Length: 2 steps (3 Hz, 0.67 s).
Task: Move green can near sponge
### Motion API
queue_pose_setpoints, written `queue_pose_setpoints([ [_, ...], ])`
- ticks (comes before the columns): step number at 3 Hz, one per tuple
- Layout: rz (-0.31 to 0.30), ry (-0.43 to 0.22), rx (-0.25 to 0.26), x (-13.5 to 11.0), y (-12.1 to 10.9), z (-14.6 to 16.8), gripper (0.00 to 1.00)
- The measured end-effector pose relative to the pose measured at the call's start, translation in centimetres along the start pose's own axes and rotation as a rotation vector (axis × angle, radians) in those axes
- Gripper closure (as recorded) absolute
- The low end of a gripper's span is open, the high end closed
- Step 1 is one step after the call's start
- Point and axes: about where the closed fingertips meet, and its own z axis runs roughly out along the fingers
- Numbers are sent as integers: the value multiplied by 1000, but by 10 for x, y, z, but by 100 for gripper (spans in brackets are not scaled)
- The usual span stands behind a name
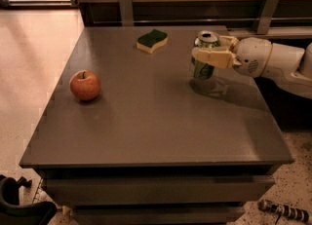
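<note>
Next, I let go of the green can, now held just above the table, on the grey table (179, 52) next to the sponge, on the side that faces my arm.
The green can (203, 62) is dark green with a silver top and stands upright, held just above the grey table (156, 121) at its right side. My gripper (210, 53) comes in from the right on a white arm and is shut on the can, one tan finger (214, 57) across its front. The sponge (152, 40), dark green over pale yellow, lies at the table's far middle, a short way left of the can and apart from it.
A red apple (85, 85) sits at the table's left side. A dark wooden wall with two metal brackets (126, 6) runs behind the table. The white arm (278, 63) reaches over the table's right edge. Pale floor lies to the left.
</note>
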Motion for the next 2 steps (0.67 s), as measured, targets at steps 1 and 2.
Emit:
queue_pose_setpoints([
  [1,-32,-11,39,-6,-39,16,100],
  [2,-32,-11,38,-6,-39,17,100],
])
